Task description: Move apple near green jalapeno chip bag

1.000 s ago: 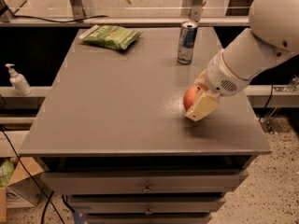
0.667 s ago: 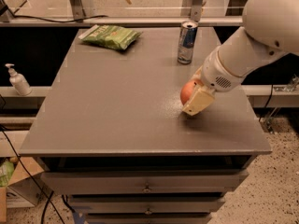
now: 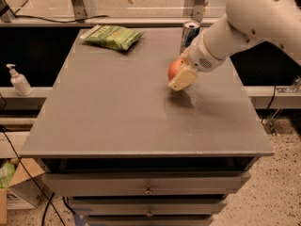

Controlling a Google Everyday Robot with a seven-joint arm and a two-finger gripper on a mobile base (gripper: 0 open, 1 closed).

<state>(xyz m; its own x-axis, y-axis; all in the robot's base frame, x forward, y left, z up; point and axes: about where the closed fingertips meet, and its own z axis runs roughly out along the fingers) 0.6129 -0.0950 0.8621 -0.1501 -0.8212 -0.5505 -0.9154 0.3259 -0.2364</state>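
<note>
My gripper will let go of the apple on the grey table (image 3: 141,58) beside the chip bag's near corner, toward the can.
The orange-red apple (image 3: 174,68) is held in my gripper (image 3: 181,76), lifted a little above the grey table top (image 3: 117,107) right of centre. The cream finger (image 3: 184,78) covers the apple's right side and the white arm reaches in from the upper right. The light-green jalapeno chip bag (image 3: 113,36) lies flat at the far left corner of the table, well apart from the apple. The blue-and-silver can (image 3: 188,34) stands at the far edge, partly behind my arm.
The table is a drawer cabinet with handles at the front (image 3: 148,190). A white pump bottle (image 3: 19,80) stands on a ledge to the left. A cardboard box (image 3: 14,192) and cables lie on the floor at lower left. A metal frame runs along the back.
My gripper has carried the apple up and to the left, toward the far side of the table. The chip bag and the can have not moved.
</note>
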